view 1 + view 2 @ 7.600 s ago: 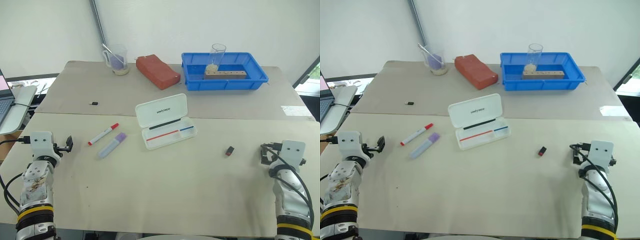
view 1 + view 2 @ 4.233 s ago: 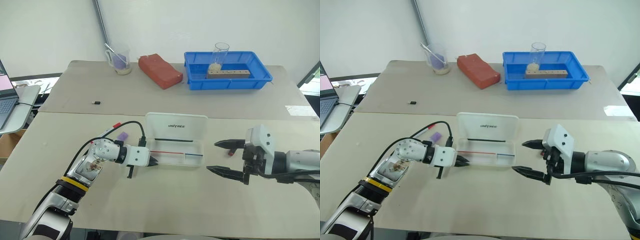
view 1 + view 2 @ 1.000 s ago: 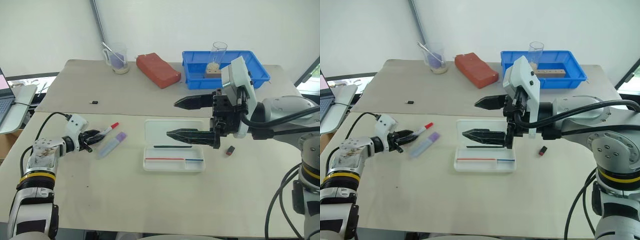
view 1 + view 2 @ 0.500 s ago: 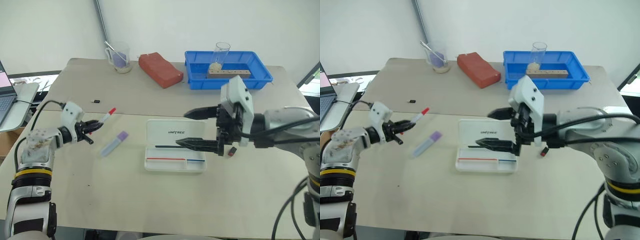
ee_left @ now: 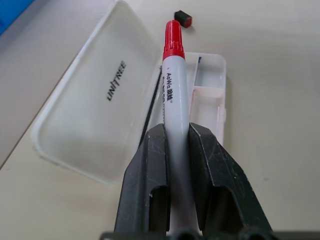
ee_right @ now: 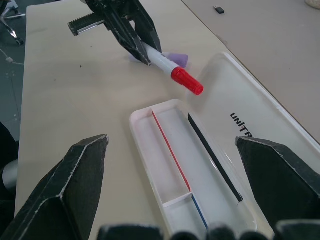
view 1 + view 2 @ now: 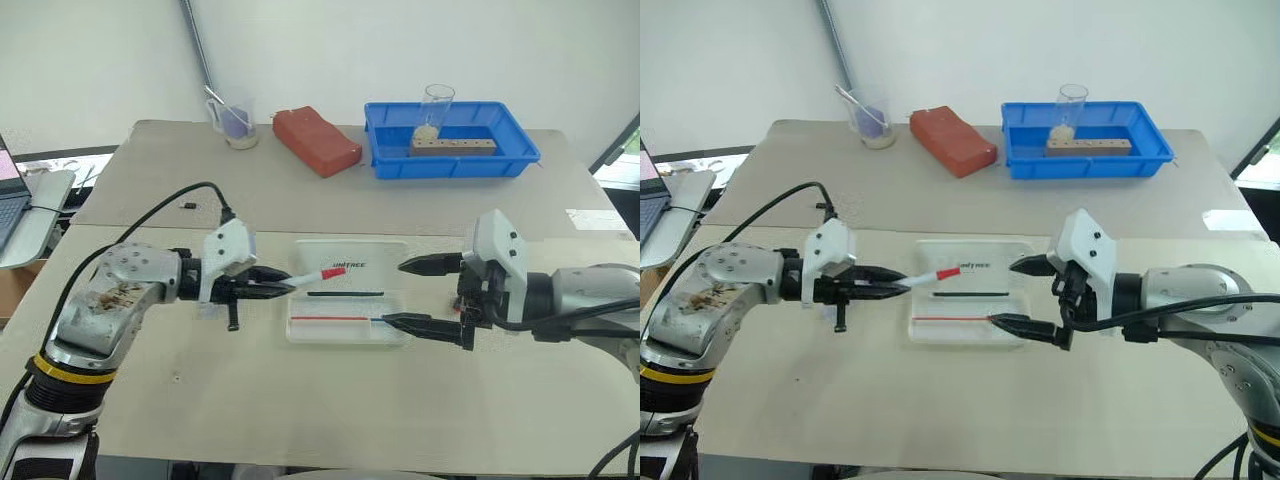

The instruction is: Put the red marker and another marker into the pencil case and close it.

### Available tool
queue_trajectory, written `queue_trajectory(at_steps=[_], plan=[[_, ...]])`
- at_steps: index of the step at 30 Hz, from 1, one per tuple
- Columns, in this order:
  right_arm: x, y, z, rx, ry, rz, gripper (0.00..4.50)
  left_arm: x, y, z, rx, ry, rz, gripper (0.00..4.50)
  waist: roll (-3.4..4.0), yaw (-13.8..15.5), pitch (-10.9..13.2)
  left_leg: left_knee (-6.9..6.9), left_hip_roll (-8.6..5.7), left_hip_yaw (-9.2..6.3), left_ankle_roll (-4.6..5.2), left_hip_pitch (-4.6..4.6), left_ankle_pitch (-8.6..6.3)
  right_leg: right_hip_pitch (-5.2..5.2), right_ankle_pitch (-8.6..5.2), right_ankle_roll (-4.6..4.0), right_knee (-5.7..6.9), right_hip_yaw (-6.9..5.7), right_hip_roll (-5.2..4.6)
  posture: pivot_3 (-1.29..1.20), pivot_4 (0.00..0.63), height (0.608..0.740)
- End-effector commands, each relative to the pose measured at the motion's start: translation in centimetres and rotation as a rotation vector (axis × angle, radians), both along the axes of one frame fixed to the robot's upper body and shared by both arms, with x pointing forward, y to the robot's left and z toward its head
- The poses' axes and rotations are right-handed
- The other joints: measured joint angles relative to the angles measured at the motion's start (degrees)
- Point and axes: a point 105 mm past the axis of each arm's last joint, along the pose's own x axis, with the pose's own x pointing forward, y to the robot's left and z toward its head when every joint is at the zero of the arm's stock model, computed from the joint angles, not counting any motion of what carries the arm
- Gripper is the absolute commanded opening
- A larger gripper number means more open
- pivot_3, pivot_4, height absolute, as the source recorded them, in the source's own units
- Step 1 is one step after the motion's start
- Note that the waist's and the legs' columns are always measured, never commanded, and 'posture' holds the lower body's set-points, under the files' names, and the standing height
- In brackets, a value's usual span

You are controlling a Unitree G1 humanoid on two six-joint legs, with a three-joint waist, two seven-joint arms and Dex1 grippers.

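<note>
Next, I let go of the red marker with my left gripper inside the pencil case (image 7: 342, 311) (image 5: 181, 118), between the black strip at the hinge and the divider with the red line.
My left gripper (image 7: 272, 287) is shut on the red marker (image 5: 172, 85), holding its white barrel. The marker is nearly level, and its red cap (image 7: 331, 272) hangs over the left end of the pencil case (image 7: 345, 325). The case lies open in front of me with its lettered lid (image 5: 100, 100) flat on the table. It is empty, with thin red and blue lines along its divider and a black one along its hinge. My right gripper (image 7: 415, 296) is open wide at the case's right end, with nothing between its fingers. The lavender marker (image 6: 180, 58) lies on the table behind the left gripper's fingers (image 6: 131, 35).
At the back stand a blue tray (image 7: 505, 160) with a glass and a wooden block, a red brick (image 7: 317, 140) and a beaker (image 7: 233, 118). A small black piece (image 7: 188, 205) lies at the left. A small red-and-black piece (image 5: 183, 18) lies right of the case.
My left gripper has carried the red marker up and to the right, from beside the lavender marker to over the case. My right gripper has sunk and drawn back to the right, still open.
</note>
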Motion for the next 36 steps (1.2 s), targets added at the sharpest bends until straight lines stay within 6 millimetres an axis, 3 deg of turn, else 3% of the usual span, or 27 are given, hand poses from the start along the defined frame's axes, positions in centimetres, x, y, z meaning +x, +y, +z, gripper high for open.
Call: queue_trajectory(at_steps=[1,3,7,21,28,36], plan=[[-0.2,-0.4,0.3,-0.038,-0.059,-0.015,4.5,0.6,-0.9,-2.4,0.071,-0.055,-0.034,0.12,-0.02,0.19,0.01,0.0,0.0,0.01,0.0,0.01,0.0,0.01,0.0,0.0,0.0,0.01,-0.01,0.0,0.15,0.74],[0.0,-0.8,-0.2,-0.065,-0.059,-0.034,4.5,1.3,-1.8,-3.4,0.071,-0.074,-0.044,0.12,-0.06,0.39,0.04,0.01,-0.05,0.01,0.0,-0.01,0.0,0.0,0.0,0.0,-0.03,-0.01,-0.06,0.0,0.15,0.74],[0.2,-1.3,-0.4,-0.074,-0.065,-0.063,4.5,2.9,-3.2,-3.5,0.046,-0.136,-0.065,0.12,-0.06,0.37,0.04,0.12,-0.04,0.0,0.01,-0.16,0.0,-0.04,0.01,0.0,0.0,-0.03,-0.02,0.0,0.15,0.74],[0.0,-1.0,-0.4,-0.06,-0.07,-0.084,4.5,3.8,-6.2,-5.4,0.076,-0.172,-0.183,0.12,-0.04,0.33,0.04,0.4,-0.04,-0.05,0.01,-0.26,0.0,0.0,-0.01,0.05,0.05,-0.04,0.05,0.0,0.15,0.74],[-0.1,-1.1,-0.6,-0.05,-0.07,-0.106,4.5,3.9,-6.6,-5.5,0.063,-0.168,-0.208,0.12,-0.04,0.14,0.04,0.49,-0.04,-0.09,0.02,-0.38,0.0,-0.04,0.02,0.12,0.04,-0.05,0.07,0.0,0.15,0.74],[-0.1,-1.3,-0.6,-0.045,-0.071,-0.119,4.5,4.2,-6.6,-4.7,0.043,-0.191,-0.202,3.98,-0.03,0.2,0.04,0.52,-0.05,-0.09,0.02,-0.38,0.0,-0.02,0.02,0.12,0.05,-0.05,0.07,0.0,0.15,0.74]])
